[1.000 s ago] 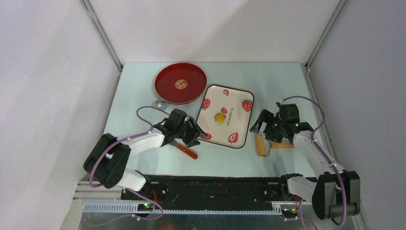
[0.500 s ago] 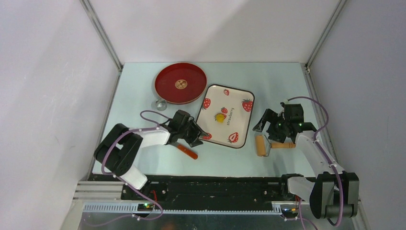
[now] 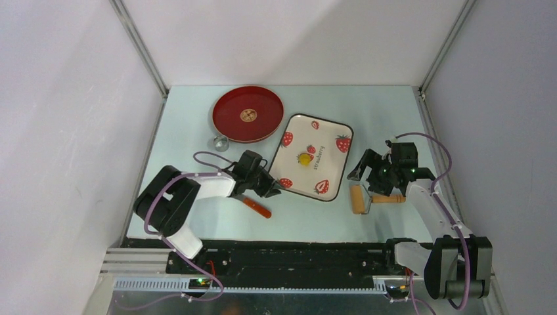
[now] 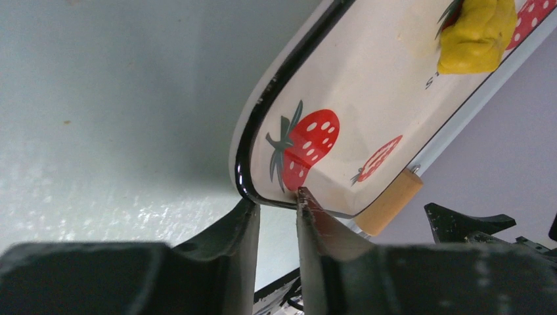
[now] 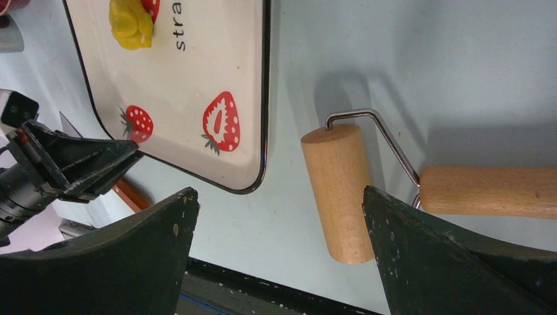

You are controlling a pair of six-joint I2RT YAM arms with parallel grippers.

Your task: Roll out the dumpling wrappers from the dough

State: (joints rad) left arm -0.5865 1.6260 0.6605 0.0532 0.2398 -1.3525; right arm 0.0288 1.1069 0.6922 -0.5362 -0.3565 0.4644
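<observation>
The tray sits at a slant with the left gripper at its corner, so next the left gripper grips the near short rim (image 3: pixel 305 195) farther along and turns the tray straight.
The dough (image 3: pixel 304 158) is a small yellow lump lying in the strawberry-printed tray (image 3: pixel 328 164). It also shows in the left wrist view as the dough (image 4: pixel 476 33) and in the right wrist view as the dough (image 5: pixel 131 23). My left gripper (image 3: pixel 276 186) pinches the tray's near-left corner rim. In its wrist view the left gripper (image 4: pixel 276 197) has one fingertip outside the tray (image 4: pixel 368 85) and one inside. My right gripper (image 3: pixel 378 174) hangs open over the wooden roller (image 3: pixel 356 198), holding nothing. No dumpling wrappers are in view.
A red round plate (image 3: pixel 247 113) sits at the back, with a metal ring cutter (image 3: pixel 219 142) just left of its front. A red-handled tool (image 3: pixel 256 207) lies under my left arm. The roller's drum (image 5: pixel 338 190) lies just right of the tray (image 5: pixel 210 65).
My left gripper has closed onto the tray's corner rim. The tray has turned and shifted slightly right and back. The right arm has barely moved.
</observation>
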